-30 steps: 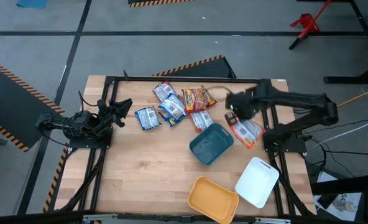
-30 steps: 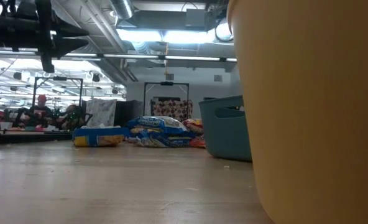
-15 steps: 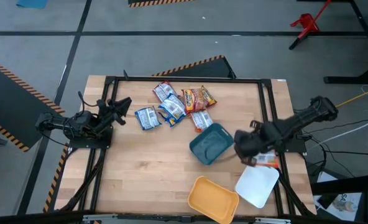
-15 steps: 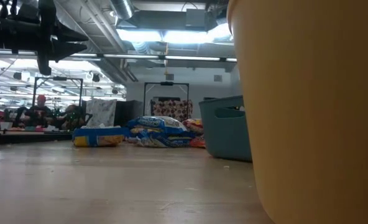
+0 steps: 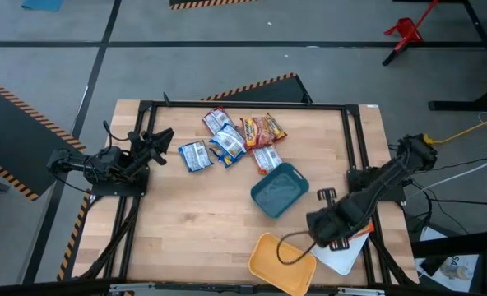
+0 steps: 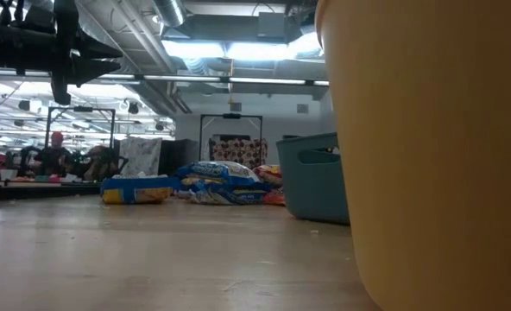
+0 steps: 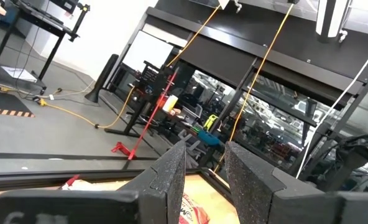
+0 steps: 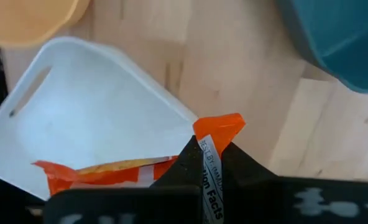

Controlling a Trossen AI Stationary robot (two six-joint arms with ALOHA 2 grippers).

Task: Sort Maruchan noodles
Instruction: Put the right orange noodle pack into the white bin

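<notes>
The robot's right gripper will release the orange-and-white packet in the middle of the white tray [image 5: 336, 246] [image 8: 100, 129], next to the orange tray. The packet is now held over the white tray.
Several Maruchan packets lie in a cluster on the far half of the table: blue-and-white ones [image 5: 196, 154] [image 5: 227, 144] [image 5: 217, 121], an orange-red one [image 5: 262, 129] and a red-and-white one [image 5: 266, 158]. In the low view they show as a pile [image 6: 225, 181]. My right gripper [image 5: 330, 228] is at the near right, over the white tray [image 5: 346, 256], shut on an orange-and-white packet [image 8: 103, 171]. My left gripper [image 5: 157, 144] waits open at the table's left edge, touching nothing. My right gripper pinches the orange-and-white packet between its two fingers by the orange sealed end [image 8: 216, 132]. The packet's body [image 8: 109, 169] reaches away from the fingers over the white tray's floor [image 8: 97, 112]. Whether it rests on the tray, I cannot tell.
A teal tray [image 5: 280, 189] stands mid-table, just right of the packet cluster. An orange tray [image 5: 282, 263] sits at the near edge beside the white one and fills the right of the low view [image 6: 428, 147]. Bare wood lies across the near left.
My right gripper has carried the orange-and-white packet from beside the teal tray's far right toward the table's near edge, ending over the white tray. It has stayed shut on the packet. The left arm and the other packets have kept still.
</notes>
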